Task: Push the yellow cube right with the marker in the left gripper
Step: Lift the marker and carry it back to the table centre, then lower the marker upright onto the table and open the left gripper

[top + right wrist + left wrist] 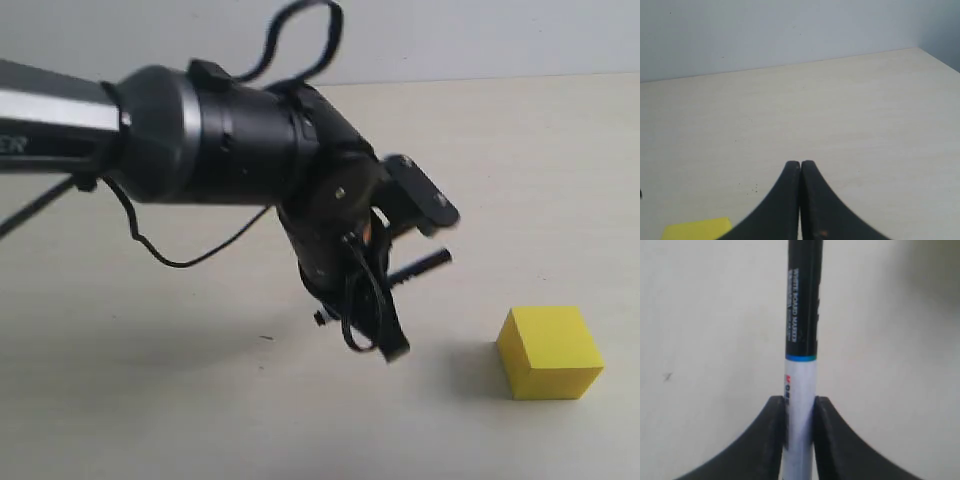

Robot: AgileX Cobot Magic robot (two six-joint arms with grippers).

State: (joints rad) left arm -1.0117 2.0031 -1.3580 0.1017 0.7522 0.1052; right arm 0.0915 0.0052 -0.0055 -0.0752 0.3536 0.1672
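I should use my left gripper to put the marker down and let go of it on the bare tabletop [293,258] just behind the small dark marks. The marker still hangs above the table mid-scene.
My left gripper [420,283] hangs above the table mid-scene, shut on the marker [420,267]. The pen's black cap points right toward the yellow cube [550,351], and a clear gap separates them. The cube rests on the table at the lower right. In the left wrist view the fingers [775,415] of the left gripper [800,401] clamp the white barrel while the marker's [801,315] black cap juts forward; no cube shows there. The right gripper [800,165] is shut with nothing in it. A corner of the yellow cube [696,229] shows beside it.
The pale beige tabletop [180,400] meets a light wall [450,35] at the back. Black cables [300,35] loop above and below the thick left arm [150,130]. A table corner [935,57] shows in the right wrist view.
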